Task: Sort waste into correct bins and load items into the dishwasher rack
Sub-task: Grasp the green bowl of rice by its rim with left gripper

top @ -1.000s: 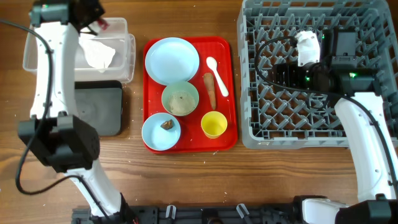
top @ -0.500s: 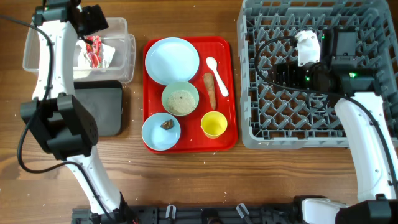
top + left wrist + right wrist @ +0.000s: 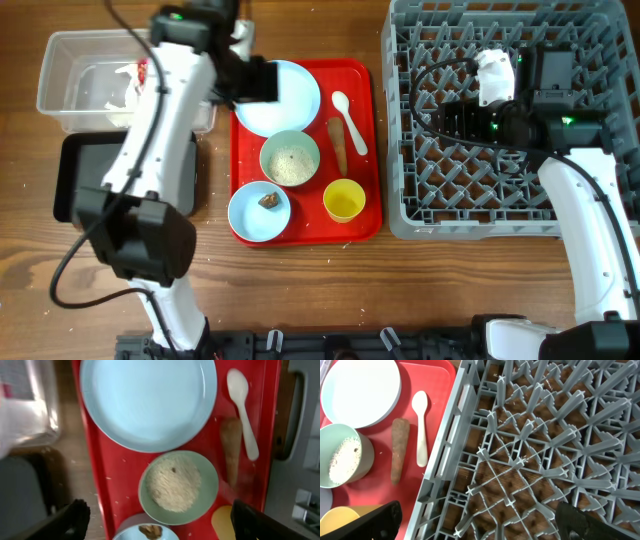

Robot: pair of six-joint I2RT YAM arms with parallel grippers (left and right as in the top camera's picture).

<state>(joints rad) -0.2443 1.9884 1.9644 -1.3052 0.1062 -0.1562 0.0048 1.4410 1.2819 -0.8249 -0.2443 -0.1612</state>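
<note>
My left gripper goes to the mint-green bowl next and closes on the bowl's rim [image 3: 318,164] [image 3: 217,487] next to the carrot-shaped piece.
On the red tray [image 3: 372,150] lie a pale blue plate [image 3: 295,100], a mint-green bowl [image 3: 290,160] of white grains, a pale blue bowl [image 3: 259,212] holding a brown lump [image 3: 268,200], a yellow cup [image 3: 344,200], a white spoon [image 3: 349,120] and a carrot-shaped piece [image 3: 339,145]. My left gripper [image 3: 255,82] hovers open and empty over the plate's left side; its wrist view looks down on the green bowl [image 3: 178,487]. The red-and-white wrapper [image 3: 120,88] lies in the clear tub [image 3: 70,60]. My right gripper [image 3: 428,115] hangs open above the grey rack [image 3: 500,190].
The black tray [image 3: 100,180] sits just in front of the clear tub at the left. The rack's left wall [image 3: 445,445] stands right beside the red tray's edge. Bare wooden table lies along the front.
My left gripper opened and let the wrapper fall into the clear tub, then swung right to above the plate. The right arm has not moved.
</note>
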